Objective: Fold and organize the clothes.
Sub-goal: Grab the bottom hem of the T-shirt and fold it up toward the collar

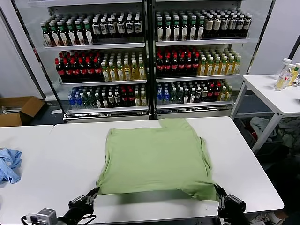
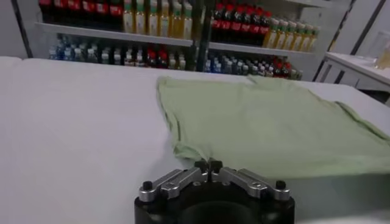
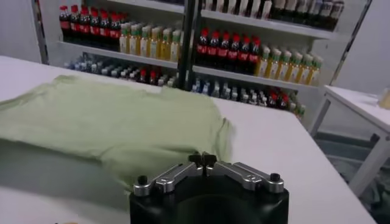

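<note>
My right gripper will let go of the T-shirt's near corner atop the T-shirt [image 1: 192,151] [image 3: 198,126], by its side edge that faces the bottle table.
A pale green T-shirt [image 1: 157,157] lies spread on the white table [image 1: 61,154], plain side up. Its near edge is lifted off the table and casts a shadow. My left gripper [image 1: 95,192] is shut on the shirt's near left corner, which shows in the left wrist view [image 2: 208,163] pinched between the closed fingertips. My right gripper [image 1: 217,190] is shut on the near right corner, seen in the right wrist view [image 3: 202,159]. The shirt [image 2: 274,122] stretches away from both grippers towards the shelves [image 3: 103,122].
A crumpled blue cloth [image 1: 8,165] lies at the table's left end. A glass-fronted drinks cooler [image 1: 147,56] stands behind the table. A second white table [image 1: 276,93] with bottles stands at the right. A cardboard box [image 1: 18,110] sits on the floor at the left.
</note>
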